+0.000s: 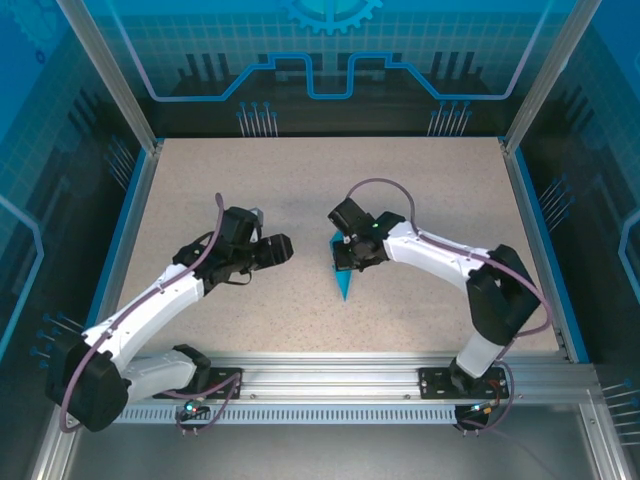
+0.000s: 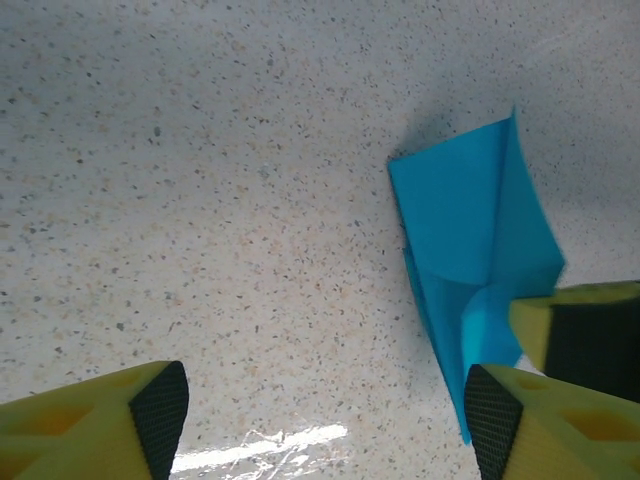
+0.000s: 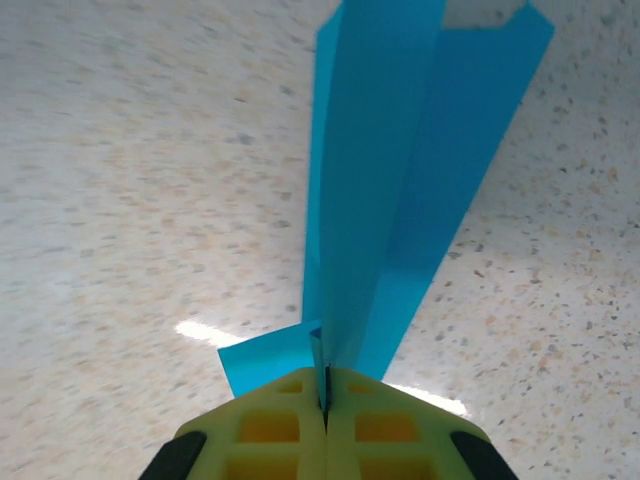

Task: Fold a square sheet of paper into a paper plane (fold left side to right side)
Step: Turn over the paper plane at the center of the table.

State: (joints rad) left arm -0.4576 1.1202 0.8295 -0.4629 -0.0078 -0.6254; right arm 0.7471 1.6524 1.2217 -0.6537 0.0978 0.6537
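Note:
The plane's wings spread unevenly beside the middle fold, so next my right gripper puts the plane down, opens, and pinches the fold [image 3: 358, 250] with both wings level.
The square sheet of paper stands folded into a narrow teal-blue paper plane [image 1: 346, 282] [image 2: 470, 230] [image 3: 400, 180] near the middle of the table, its sharp tip pointing toward the near edge. My right gripper [image 1: 346, 254] [image 3: 325, 395] is shut on the plane's central fold partway along, with the flaps spreading out on both sides of the yellow fingers [image 2: 580, 335]. My left gripper [image 1: 285, 250] [image 2: 325, 420] hangs open just left of the plane, with bare table between its pads. Its right pad [image 2: 492, 415] sits on the side nearer the plane.
The speckled tabletop [image 1: 430, 190] has blue borders and metal frame posts at the sides. An aluminium rail [image 1: 350, 372] carrying both arm bases runs along the near edge. The right arm's elbow [image 1: 505, 295] rises at the right.

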